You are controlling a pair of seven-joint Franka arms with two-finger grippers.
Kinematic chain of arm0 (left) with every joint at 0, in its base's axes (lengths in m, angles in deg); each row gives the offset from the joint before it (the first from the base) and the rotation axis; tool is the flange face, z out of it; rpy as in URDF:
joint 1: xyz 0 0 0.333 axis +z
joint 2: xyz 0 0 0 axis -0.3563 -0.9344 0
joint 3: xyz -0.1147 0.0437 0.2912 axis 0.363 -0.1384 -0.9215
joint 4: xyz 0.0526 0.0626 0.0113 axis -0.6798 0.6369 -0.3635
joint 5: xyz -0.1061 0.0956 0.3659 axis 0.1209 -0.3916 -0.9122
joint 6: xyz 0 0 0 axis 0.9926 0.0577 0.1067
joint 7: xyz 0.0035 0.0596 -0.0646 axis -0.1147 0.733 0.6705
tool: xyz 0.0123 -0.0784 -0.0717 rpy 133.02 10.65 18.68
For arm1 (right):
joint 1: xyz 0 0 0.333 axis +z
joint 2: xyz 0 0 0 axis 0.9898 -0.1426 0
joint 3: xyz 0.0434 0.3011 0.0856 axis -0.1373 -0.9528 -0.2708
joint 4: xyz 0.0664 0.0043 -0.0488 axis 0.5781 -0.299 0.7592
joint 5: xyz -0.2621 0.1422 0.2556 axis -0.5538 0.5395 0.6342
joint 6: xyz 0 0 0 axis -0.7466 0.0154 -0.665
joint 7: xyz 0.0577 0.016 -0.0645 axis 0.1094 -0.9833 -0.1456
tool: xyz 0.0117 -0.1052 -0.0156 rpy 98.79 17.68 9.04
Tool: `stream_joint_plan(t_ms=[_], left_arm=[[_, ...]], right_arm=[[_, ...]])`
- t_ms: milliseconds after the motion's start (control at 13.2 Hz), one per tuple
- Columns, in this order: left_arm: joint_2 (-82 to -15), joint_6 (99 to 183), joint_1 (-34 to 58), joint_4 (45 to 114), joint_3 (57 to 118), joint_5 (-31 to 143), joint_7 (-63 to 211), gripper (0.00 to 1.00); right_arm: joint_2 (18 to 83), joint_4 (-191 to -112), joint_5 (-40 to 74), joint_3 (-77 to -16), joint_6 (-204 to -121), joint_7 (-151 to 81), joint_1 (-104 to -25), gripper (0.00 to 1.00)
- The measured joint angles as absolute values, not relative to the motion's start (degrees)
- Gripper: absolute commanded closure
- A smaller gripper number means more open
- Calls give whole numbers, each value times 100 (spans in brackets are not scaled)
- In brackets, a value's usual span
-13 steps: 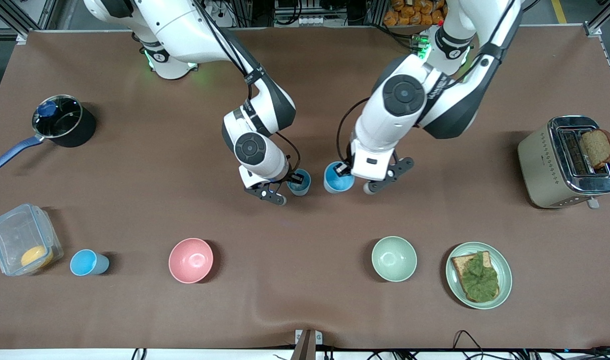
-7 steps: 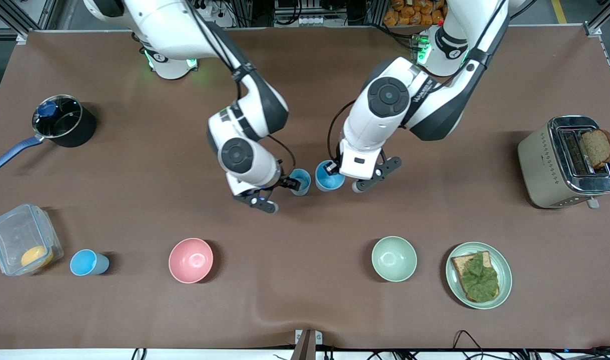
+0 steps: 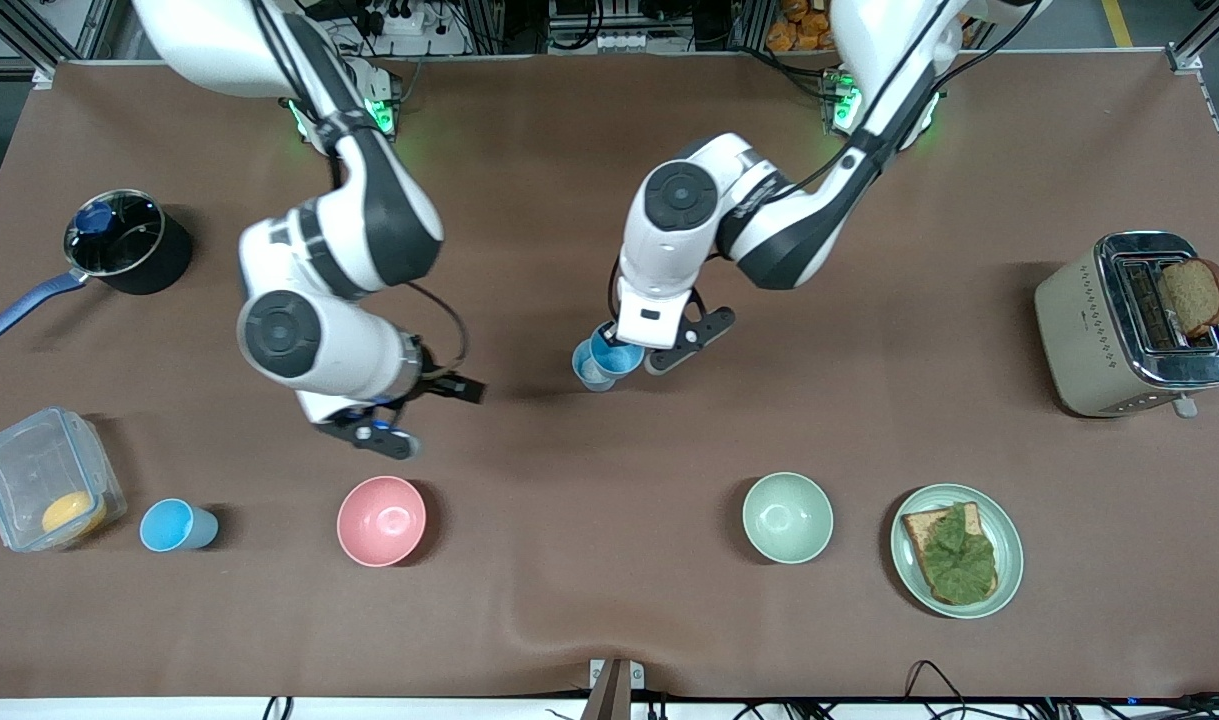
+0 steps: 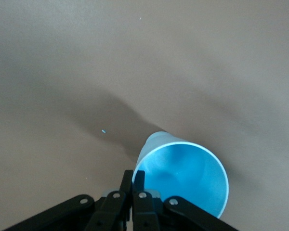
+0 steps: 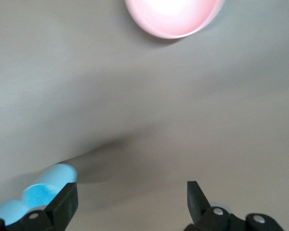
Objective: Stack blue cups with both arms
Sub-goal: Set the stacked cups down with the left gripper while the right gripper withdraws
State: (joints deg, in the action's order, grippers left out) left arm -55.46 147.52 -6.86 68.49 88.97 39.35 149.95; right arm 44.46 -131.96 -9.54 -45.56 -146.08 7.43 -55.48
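Note:
My left gripper is going to release the blue cup inside the second blue cup (image 3: 595,361) (image 4: 162,147) that stands in the middle of the table.
My left gripper (image 3: 626,347) is shut on the rim of a blue cup (image 3: 617,355), also seen in the left wrist view (image 4: 183,178) with my left gripper (image 4: 133,175) pinching its rim. The cup hangs just over a second blue cup (image 3: 587,370) that stands mid-table; I cannot tell whether they touch. My right gripper (image 3: 422,412) is open and empty over bare table, toward the right arm's end from those cups. In the right wrist view my right gripper (image 5: 130,187) is wide open, with blurred blue cups (image 5: 43,190) at the edge. A third blue cup (image 3: 177,525) stands beside the plastic box.
A pink bowl (image 3: 381,520) sits nearer the camera than my right gripper and shows in the right wrist view (image 5: 173,14). There are also a pale green bowl (image 3: 787,517), a plate with toast (image 3: 957,550), a toaster (image 3: 1134,322), a black pot (image 3: 129,242) and a plastic box (image 3: 49,478).
My right gripper let go of its cup and swung away toward the right arm's end. My left gripper carried its cup sideways until it hangs over the released cup.

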Motion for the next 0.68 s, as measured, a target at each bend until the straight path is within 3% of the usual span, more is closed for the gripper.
stream_joint_plan(t_ms=[378,681], left_arm=[[-5733,14979,-777,6834,8892,3816,15081,100],[-5744,15017,-822,6827,8893,3810,15081,100]], right_arm=[[4681,-13203,-1200,-4508,-14349,126,-5982,0],[5418,-13543,-1226,-4475,-14231,-895,-6738,0]])
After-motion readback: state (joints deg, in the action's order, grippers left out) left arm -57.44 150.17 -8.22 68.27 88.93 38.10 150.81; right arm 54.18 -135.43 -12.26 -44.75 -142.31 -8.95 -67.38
